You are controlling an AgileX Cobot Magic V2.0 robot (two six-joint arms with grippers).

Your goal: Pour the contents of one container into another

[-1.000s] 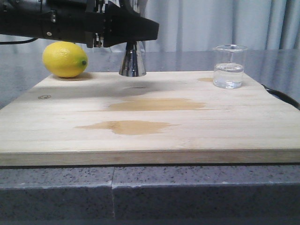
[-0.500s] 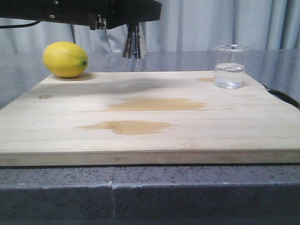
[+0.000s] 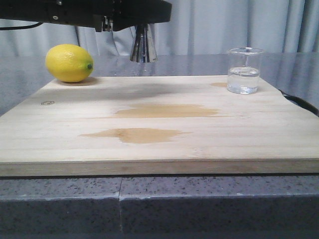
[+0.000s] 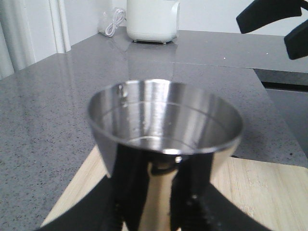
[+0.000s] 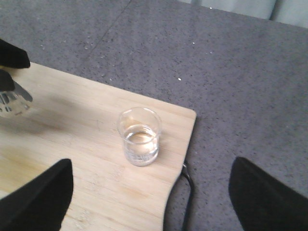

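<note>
The glass beaker is next, and it should be gripped by my right gripper around the beaker's middle (image 3: 243,72) (image 5: 140,138), between its rim and its bottom.
The steel jigger (image 3: 143,47) hangs upright in the air above the far edge of the wooden board (image 3: 159,124), with my left gripper (image 3: 141,25) shut on its narrow waist. In the left wrist view the jigger (image 4: 166,125) fills the middle, its top cup looks empty, and the black fingers (image 4: 127,192) clamp it from both sides. The glass beaker (image 3: 244,70), partly filled with clear liquid, stands on the board's far right corner. My right gripper (image 5: 151,192) hovers above the beaker (image 5: 140,136), wide open and holding nothing. It is out of the front view.
A yellow lemon (image 3: 69,62) lies at the board's far left corner. Two darker wet-looking patches (image 3: 149,122) mark the board's middle. A dark cable (image 5: 185,192) runs along the board's right edge. A white appliance (image 4: 151,19) stands far back on the grey counter.
The left gripper has lifted the jigger a little higher above the board. Over the last half second it has held still. The beaker has not moved.
</note>
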